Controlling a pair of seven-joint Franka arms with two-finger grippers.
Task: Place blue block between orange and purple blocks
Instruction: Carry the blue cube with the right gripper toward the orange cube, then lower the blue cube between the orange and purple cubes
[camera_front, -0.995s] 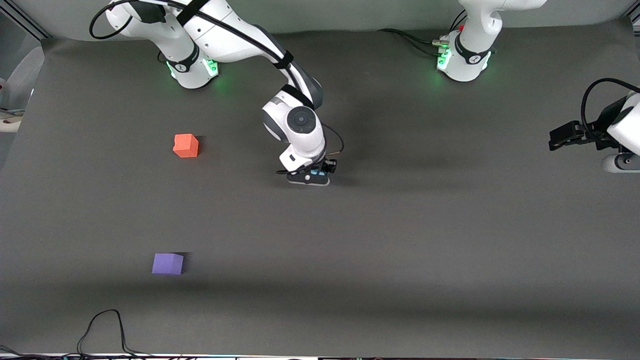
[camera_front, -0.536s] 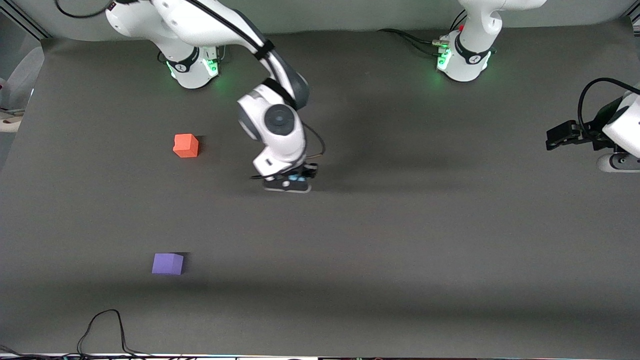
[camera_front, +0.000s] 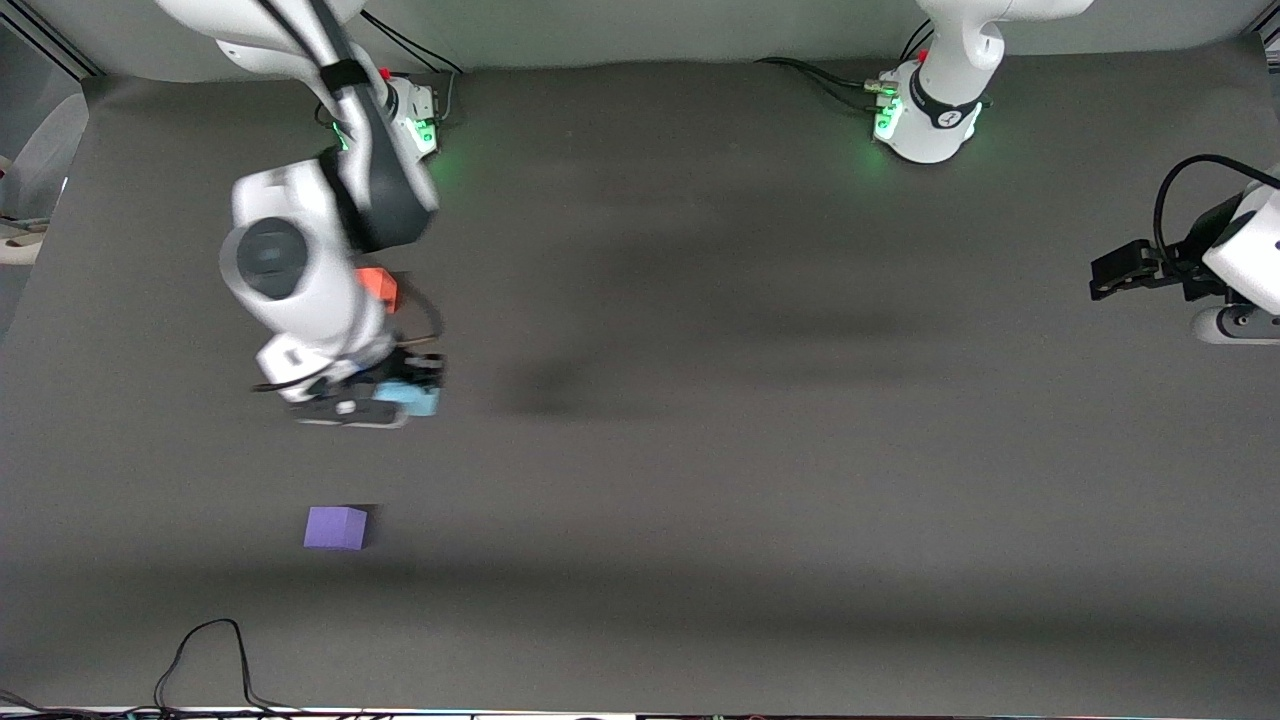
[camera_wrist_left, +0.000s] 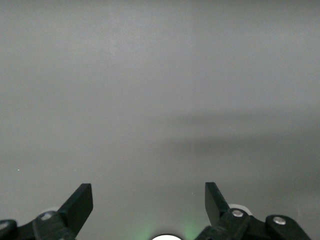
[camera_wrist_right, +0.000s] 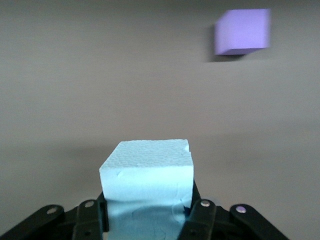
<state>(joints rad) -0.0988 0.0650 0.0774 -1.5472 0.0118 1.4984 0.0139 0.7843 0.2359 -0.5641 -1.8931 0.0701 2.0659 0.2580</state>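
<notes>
The robot's right gripper needs to set the light blue block, still held above the mat, down on the mat halfway (camera_front: 361, 407) between the orange and purple blocks.
My right gripper (camera_front: 385, 398) is shut on the light blue block (camera_front: 414, 399), holding it above the mat, over the stretch between the other two cubes. In the right wrist view the blue block (camera_wrist_right: 147, 192) fills the space between the jaws. The orange block (camera_front: 381, 285) rests on the mat, partly hidden by the right arm's wrist. The purple block (camera_front: 335, 527) lies nearer to the front camera; it also shows in the right wrist view (camera_wrist_right: 242, 32). My left gripper (camera_front: 1110, 277) waits open at the left arm's end of the table, its fingertips (camera_wrist_left: 80, 202) wide apart with nothing between them.
A dark grey mat (camera_front: 760, 450) covers the table. A black cable (camera_front: 205, 655) loops along the edge nearest the front camera. Both arm bases (camera_front: 925, 120) stand at the edge farthest from that camera.
The right arm has swung from the middle of the mat toward its own end, carrying the blue block to between the orange and purple blocks. The left arm has moved slightly toward the middle of the mat.
</notes>
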